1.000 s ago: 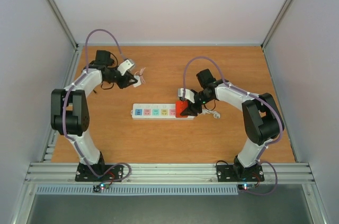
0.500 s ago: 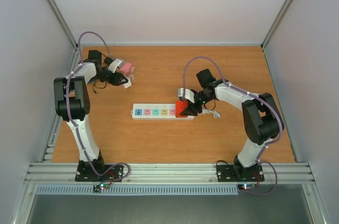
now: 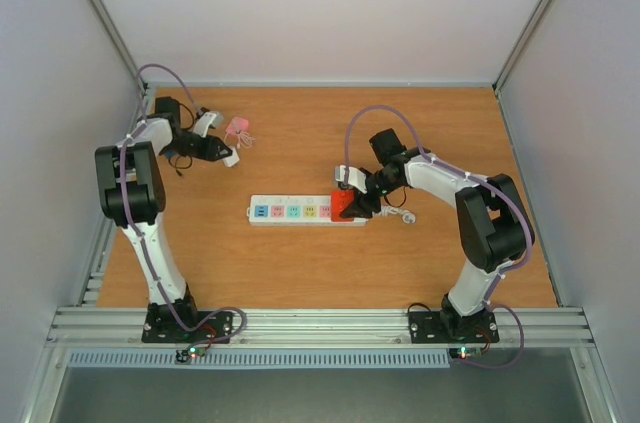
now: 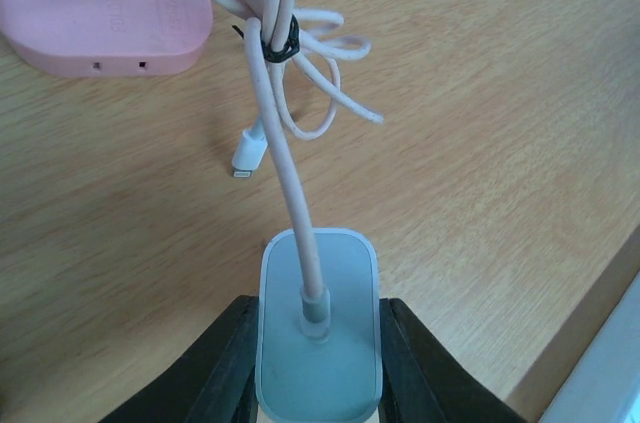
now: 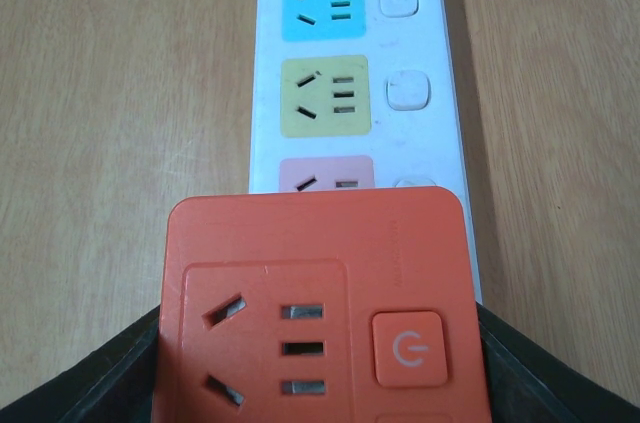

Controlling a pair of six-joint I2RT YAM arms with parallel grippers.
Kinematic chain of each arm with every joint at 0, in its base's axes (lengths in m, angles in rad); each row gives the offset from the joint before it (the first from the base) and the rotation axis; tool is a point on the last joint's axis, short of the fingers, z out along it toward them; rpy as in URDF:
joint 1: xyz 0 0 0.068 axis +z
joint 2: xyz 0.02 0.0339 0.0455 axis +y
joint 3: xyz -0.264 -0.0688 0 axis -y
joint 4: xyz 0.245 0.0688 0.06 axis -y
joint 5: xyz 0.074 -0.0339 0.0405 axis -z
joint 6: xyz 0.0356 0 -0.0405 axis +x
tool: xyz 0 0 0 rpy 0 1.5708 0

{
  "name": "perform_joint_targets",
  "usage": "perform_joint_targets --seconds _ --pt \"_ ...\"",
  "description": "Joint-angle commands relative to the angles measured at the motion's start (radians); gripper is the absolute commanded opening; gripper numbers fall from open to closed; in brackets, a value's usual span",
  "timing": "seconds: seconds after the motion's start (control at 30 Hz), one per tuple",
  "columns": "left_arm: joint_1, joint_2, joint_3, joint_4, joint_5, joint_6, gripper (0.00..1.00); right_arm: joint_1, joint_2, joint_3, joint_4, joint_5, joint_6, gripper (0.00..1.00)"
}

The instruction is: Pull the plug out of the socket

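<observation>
I should use my left gripper to set the white charger down and let go of it on the wood (image 3: 228,170) between the pink block and the socket.
The socket (image 3: 290,211) is a long white strip with pastel outlet faces, lying mid-table; the right wrist view shows it too, the socket (image 5: 355,53) running away from the camera. An orange plug block (image 3: 345,205) sits over its right end, and my right gripper (image 3: 352,203) is shut on it. Close up, the orange plug (image 5: 315,313) fills the gap between both black fingers (image 5: 110,378). At the back left, my left gripper (image 3: 226,154) is shut on a white charger (image 4: 318,328) with a pale pink cable (image 4: 290,173).
A pink block (image 3: 238,128) lies on the wood just beyond the left gripper, with the bundled cable and its connector tip (image 4: 247,155) beside the pink block (image 4: 100,13). The table's edge (image 4: 600,333) and left wall are close by. A curly white cord (image 3: 402,215) trails from the strip's right end.
My left arm has swung toward the back left corner, carrying the white charger with it. The right gripper and the orange plug have not moved.
</observation>
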Motion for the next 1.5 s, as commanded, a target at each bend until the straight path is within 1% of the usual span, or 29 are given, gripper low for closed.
perform_joint_targets --seconds 0.0,0.1,0.23,0.37,0.47,0.67,0.77,0.9,1.0,1.1,1.37,1.47 --pt "0.005 -0.031 -0.055 -0.055 0.012 0.041 0.24 0.007 0.041 0.010 -0.001 0.055 0.004 0.37" --pt "0.004 -0.054 -0.087 -0.071 0.037 0.044 0.24 0.007 0.044 0.011 0.001 0.052 0.008 0.37" --pt "0.007 -0.064 -0.101 -0.118 0.109 0.062 0.24 0.007 0.043 0.011 0.002 0.050 0.009 0.38" --pt "0.001 -0.094 -0.102 -0.112 0.152 0.043 0.23 0.007 0.043 0.011 0.001 0.051 0.010 0.37" --pt "-0.017 -0.121 -0.101 -0.135 0.168 0.052 0.23 0.007 0.042 0.012 0.001 0.051 0.009 0.38" --pt "-0.084 -0.182 -0.097 -0.203 0.184 0.148 0.22 0.008 0.044 0.013 0.001 0.050 0.012 0.37" --pt "-0.094 -0.196 -0.082 -0.196 0.232 0.129 0.22 0.008 0.044 0.013 0.001 0.048 0.015 0.38" --pt "-0.099 -0.187 -0.052 -0.173 0.278 0.075 0.22 0.010 0.044 0.015 0.001 0.049 0.015 0.38" --pt "-0.097 -0.155 -0.039 -0.169 0.273 0.040 0.22 0.012 0.045 0.017 0.001 0.050 0.015 0.38" --pt "-0.096 -0.099 -0.021 -0.197 0.261 0.051 0.22 0.012 0.047 0.020 -0.001 0.050 0.015 0.38" --pt "-0.092 -0.055 -0.059 -0.169 0.242 0.063 0.22 0.013 0.044 0.017 -0.002 0.056 0.020 0.37" --pt "-0.071 -0.044 -0.074 -0.130 0.245 0.021 0.22 0.012 0.043 0.016 -0.001 0.056 0.023 0.38"
